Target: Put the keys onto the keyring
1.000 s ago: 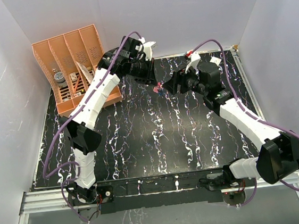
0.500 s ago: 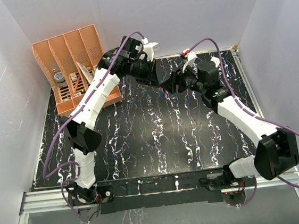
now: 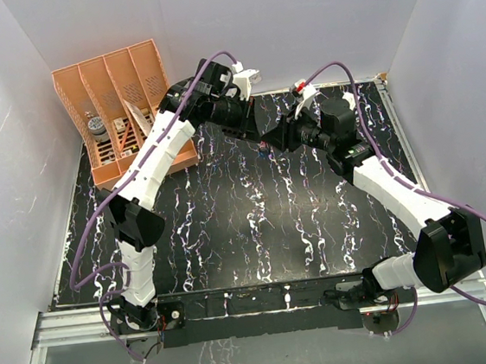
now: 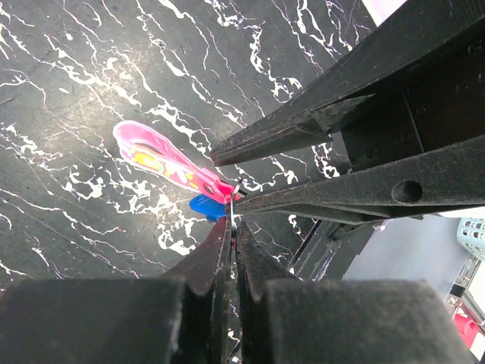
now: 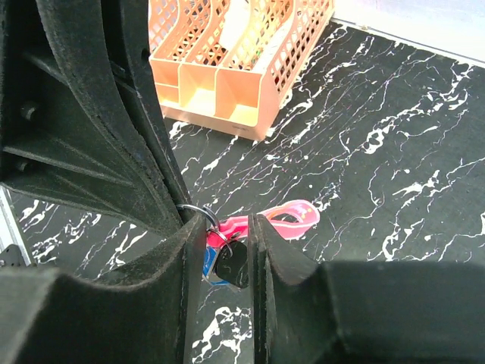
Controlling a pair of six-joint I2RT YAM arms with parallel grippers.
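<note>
I can see my left gripper pinching the ring while the keys hang free, so next I take the ring with my right gripper and the pink strap [image 5: 237, 226] beside it with my left gripper.
The keyring's pink strap [image 4: 163, 159] hangs over the black marbled table, ending in a thin metal ring [image 5: 198, 212]. My left gripper [image 4: 231, 224] is shut on that ring and holds it up. A blue-headed key [image 4: 206, 206] and a dark key [image 5: 231, 265] dangle from the ring. My right gripper [image 5: 226, 220] faces the left one, its jaws narrowed around both keys, which fill the gap between the fingers [image 5: 261, 250]. The pink strap [image 5: 284, 216] trails off to the right behind them. In the top view both grippers meet at the table's back middle, left gripper [image 3: 257, 141] against right gripper [image 3: 267, 142].
An orange slotted organizer [image 3: 122, 108] with small items stands at the back left, close behind the left arm, and its lattice wall [image 5: 242, 61] shows in the right wrist view. White walls enclose the table on three sides.
My right gripper has moved left to meet the left gripper, and its jaws have narrowed around the keys. The left gripper has stayed shut on the ring.
</note>
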